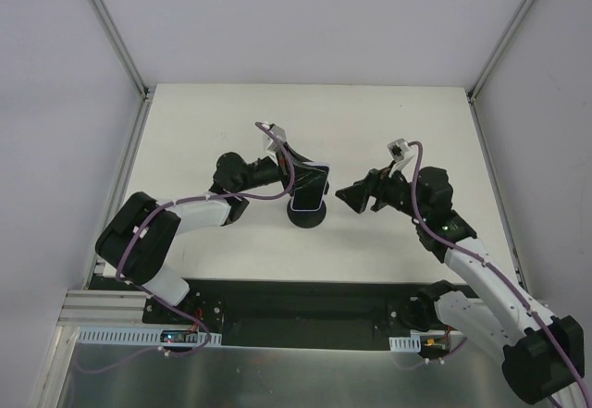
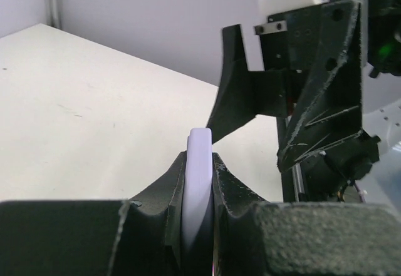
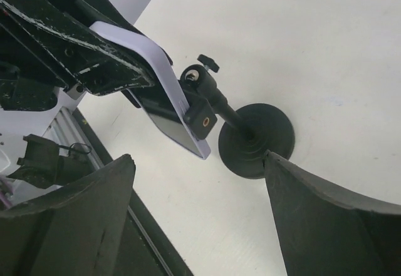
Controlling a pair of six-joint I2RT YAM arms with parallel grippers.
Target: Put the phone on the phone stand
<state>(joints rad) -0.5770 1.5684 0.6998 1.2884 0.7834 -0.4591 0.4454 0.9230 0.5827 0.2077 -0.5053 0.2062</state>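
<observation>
The stand's bracket is beside a finger of my left gripper, which lies flat across the phone, so next I open it, rise and grip the phone's edge (image 3: 148, 49) from above.
The phone (image 1: 308, 188), black with a pale lilac rim, is held over the phone stand (image 1: 306, 215) at the table's middle. My left gripper (image 1: 289, 175) is shut on the phone; its edge (image 2: 199, 182) shows pinched between the two fingers. In the right wrist view the phone (image 3: 164, 101) rests against the stand's clamp bracket (image 3: 203, 118), above the round disc base (image 3: 257, 139). My right gripper (image 1: 352, 194) is open and empty, just right of the stand, its fingers (image 3: 75, 219) spread to either side.
The white table (image 1: 185, 149) has side walls left and right. A black rail and metal frame (image 1: 296, 302) run along the near edge. The right arm's gripper (image 2: 301, 101) looms close in front of the left wrist camera.
</observation>
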